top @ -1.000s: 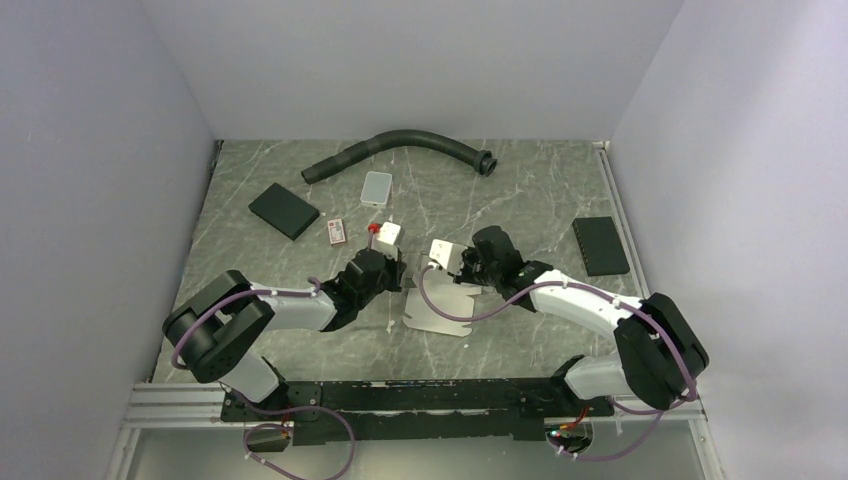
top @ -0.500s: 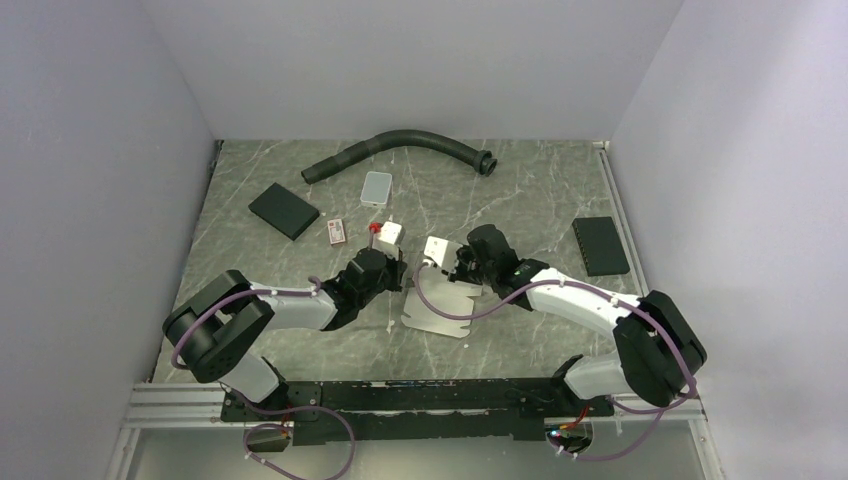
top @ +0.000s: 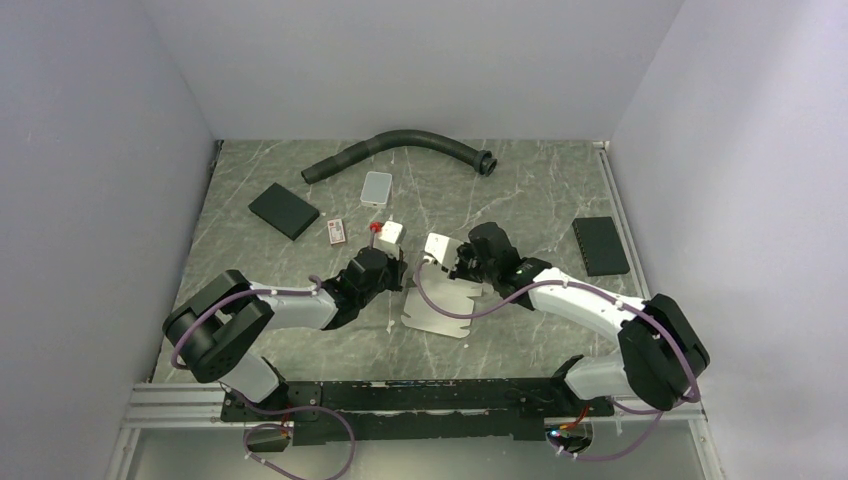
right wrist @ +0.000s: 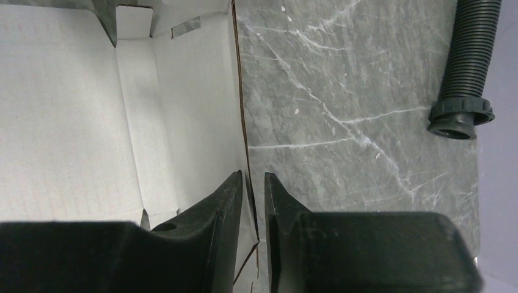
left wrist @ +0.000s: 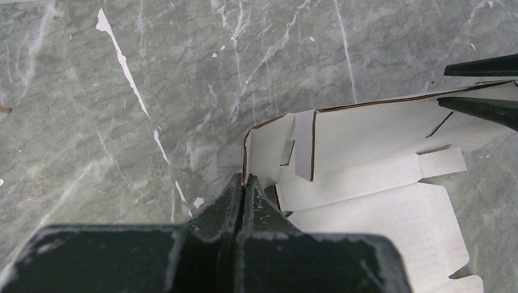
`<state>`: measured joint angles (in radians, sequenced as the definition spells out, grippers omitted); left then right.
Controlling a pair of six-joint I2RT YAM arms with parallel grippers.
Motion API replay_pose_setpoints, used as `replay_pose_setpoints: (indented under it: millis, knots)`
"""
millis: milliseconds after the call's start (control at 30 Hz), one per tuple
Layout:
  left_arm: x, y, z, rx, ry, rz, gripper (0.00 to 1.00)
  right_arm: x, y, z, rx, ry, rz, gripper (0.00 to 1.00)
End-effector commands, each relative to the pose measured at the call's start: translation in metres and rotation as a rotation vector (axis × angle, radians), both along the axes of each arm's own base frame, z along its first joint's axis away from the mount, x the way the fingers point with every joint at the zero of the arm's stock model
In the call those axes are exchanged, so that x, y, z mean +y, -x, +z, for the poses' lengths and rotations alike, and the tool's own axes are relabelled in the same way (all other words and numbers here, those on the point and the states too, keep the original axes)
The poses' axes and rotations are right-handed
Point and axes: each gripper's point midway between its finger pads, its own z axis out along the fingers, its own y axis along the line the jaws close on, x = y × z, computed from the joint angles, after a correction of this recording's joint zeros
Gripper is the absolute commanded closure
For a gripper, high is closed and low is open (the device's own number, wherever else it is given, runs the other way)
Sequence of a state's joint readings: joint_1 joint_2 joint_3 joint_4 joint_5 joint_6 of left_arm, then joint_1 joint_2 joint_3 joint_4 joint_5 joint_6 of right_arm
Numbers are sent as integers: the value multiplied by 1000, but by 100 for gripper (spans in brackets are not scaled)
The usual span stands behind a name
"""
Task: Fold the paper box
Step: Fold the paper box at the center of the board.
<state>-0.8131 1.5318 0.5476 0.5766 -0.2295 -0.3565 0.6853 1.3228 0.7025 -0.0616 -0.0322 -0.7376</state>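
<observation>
The paper box's end flap is pinched only at its edge by my left gripper while the narrow tab stands apart, so next I open that gripper and pinch flap and tab together [left wrist: 295,131].
The paper box [top: 440,308] is a white creased die-cut sheet lying between my two arms, with one long wall folded upright. My left gripper [top: 399,274] is shut on the left end flap of the box [left wrist: 342,152]; in the left wrist view its fingertips [left wrist: 244,180] pinch the flap's edge. My right gripper [top: 456,264] stands at the far right of the box. In the right wrist view its jaws [right wrist: 253,180] stand a narrow gap apart, astride the upright wall's edge [right wrist: 183,91]. The right fingers [left wrist: 482,108] also show in the left wrist view.
A black corrugated hose [top: 400,148] lies at the back, with its end in the right wrist view [right wrist: 463,67]. A light grey tile [top: 377,187] and a small red-and-white packet [top: 337,231] lie behind the grippers. Black pads lie left [top: 283,210] and right [top: 600,246].
My right gripper and the box's raised wall have shifted slightly left. The left gripper has kept its hold and stayed in place.
</observation>
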Motion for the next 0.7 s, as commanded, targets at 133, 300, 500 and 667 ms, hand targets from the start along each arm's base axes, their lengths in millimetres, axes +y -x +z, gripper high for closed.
replay_pose_setpoints:
  millis: [133,300,500,667]
  knots:
    - [-9,-5,19,-39,22,-10,100,11,-5,31,-45,-68,14,82]
    - [-9,-5,20,-41,25,-9,100,9,-3,24,-35,-33,34,95]
    - [-12,-1,28,-27,63,-18,100,-2,-3,14,-86,41,46,100]
    - [-16,10,43,-17,120,-60,80,-12,-13,16,-185,75,6,100]
